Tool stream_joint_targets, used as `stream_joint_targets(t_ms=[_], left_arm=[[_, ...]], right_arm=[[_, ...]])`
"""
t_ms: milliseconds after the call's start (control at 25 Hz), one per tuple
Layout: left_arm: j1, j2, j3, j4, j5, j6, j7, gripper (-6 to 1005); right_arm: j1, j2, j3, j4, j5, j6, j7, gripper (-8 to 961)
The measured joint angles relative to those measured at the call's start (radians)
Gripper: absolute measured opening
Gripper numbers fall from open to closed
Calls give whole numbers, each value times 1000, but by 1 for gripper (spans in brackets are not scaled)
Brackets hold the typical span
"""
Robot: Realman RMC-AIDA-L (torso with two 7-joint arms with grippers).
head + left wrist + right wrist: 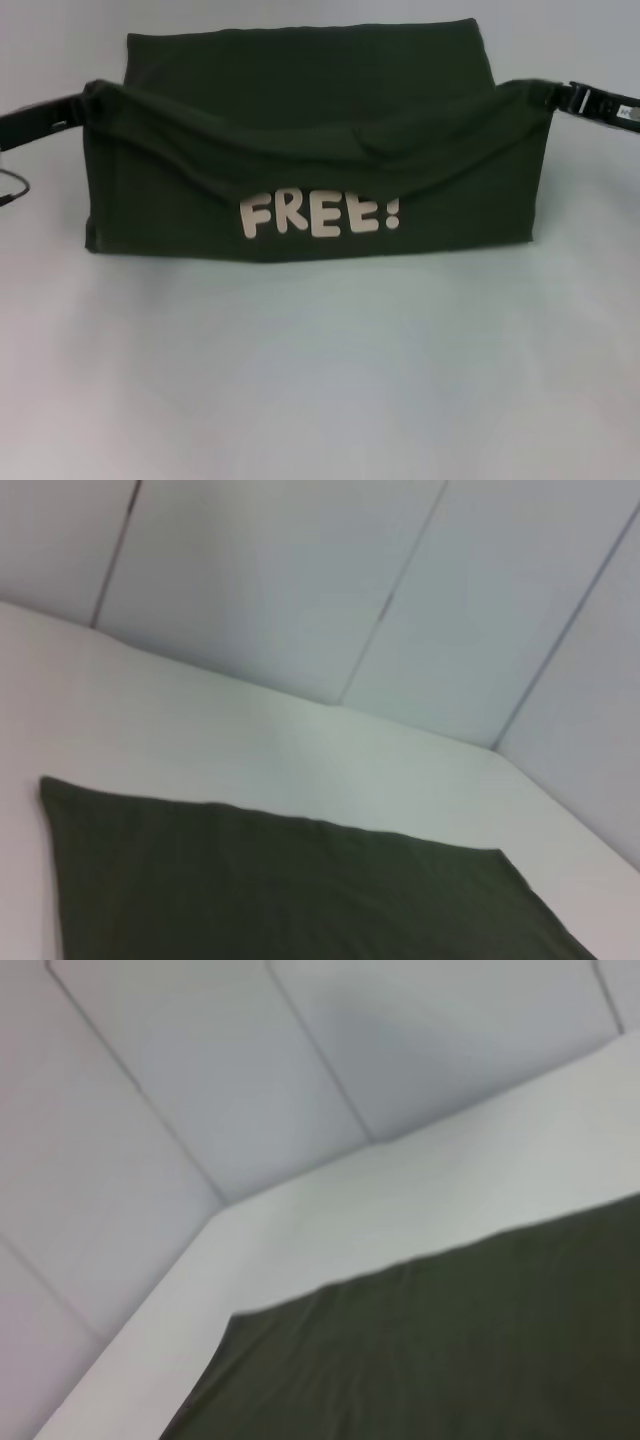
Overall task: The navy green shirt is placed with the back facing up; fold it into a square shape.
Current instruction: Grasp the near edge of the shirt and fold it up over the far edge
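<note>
Next, I let go of the lifted corner with my left gripper on the shirt's flat far part, just inside its side edge (148,118).
The navy green shirt (310,150) is dark olive with white "FREE!" lettering (320,214) on the layer facing me in the head view. Its near edge is lifted and stretched between both grippers, sagging in the middle, while the far part lies flat on the white table (320,380). My left gripper (85,102) holds the left corner and my right gripper (553,95) holds the right corner, both shut on the fabric. The left wrist view shows flat shirt cloth (280,890) and so does the right wrist view (450,1350); neither shows fingers.
A thin black cable (15,190) hangs under the left arm at the picture's edge. Pale wall panels (300,580) rise behind the table's far edge. Bare white tabletop lies in front of the shirt.
</note>
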Motion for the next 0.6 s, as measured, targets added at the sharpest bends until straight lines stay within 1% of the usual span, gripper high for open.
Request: stream_joint_targets(t_ms=[80,280,360,600], left_arm=[[-15,-8,0,-14,-17,-41,33,18],[-48,-40,0,-24,-77,-144,120,18],[-57,-48,1,-33,-104,-177,157,18],[-85,-55,3,-96,-175,-269,290,18]], right_arm=[[2,16,-1,2,26,46,-31,24],[8,46,-2,8,85,147,-104,35],[10,53,-2,23,127,180,-148,40],[39,60,-2,85,197,288,-258,53]])
